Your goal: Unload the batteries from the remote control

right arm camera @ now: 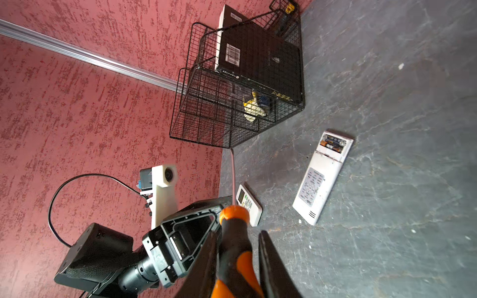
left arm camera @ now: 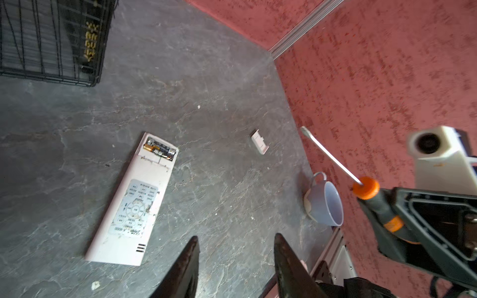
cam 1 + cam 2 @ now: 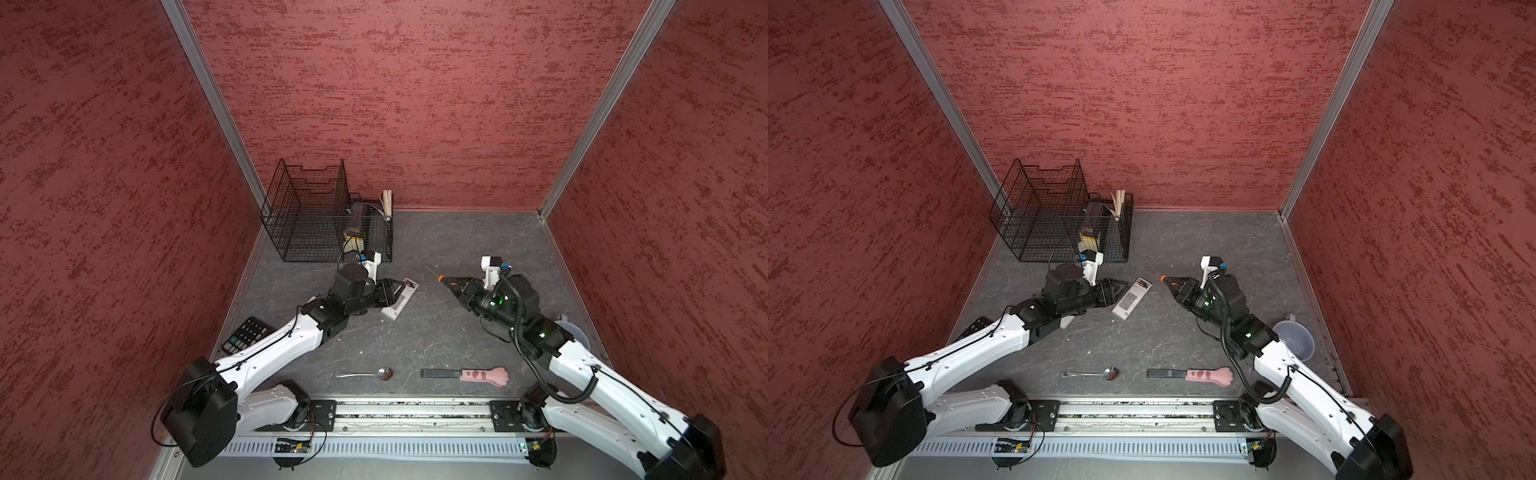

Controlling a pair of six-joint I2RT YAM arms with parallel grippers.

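The screwdriver's stem points past the remote control's battery bay, so my left gripper will grab the screwdriver's orange collar (image 3: 441, 278) while my right gripper lets go and takes the screwdriver's handle again.
The white remote control (image 3: 400, 300) (image 3: 1131, 300) lies label side up on the grey floor. Its battery bay at the far end is uncovered, and dark batteries (image 2: 160, 151) (image 1: 332, 142) sit inside. A small pale cover piece (image 2: 259, 142) lies apart on the floor. My left gripper (image 2: 236, 238) (image 3: 392, 289) is open beside the remote, with only bare floor between its fingers. My right gripper (image 1: 238, 234) (image 3: 451, 284) is shut on the orange-and-black screwdriver (image 2: 366, 188), which is held in the air to the right of the remote with its shaft pointing away.
A black wire basket (image 3: 320, 220) holding boxes stands at the back left. A second small white remote (image 1: 249, 203) lies near my left arm, and a calculator (image 3: 245, 334) beside it. A spoon (image 3: 365, 374) and a pink paw tool (image 3: 469, 375) lie in front. A blue cup (image 3: 1296, 338) stands by the right wall.
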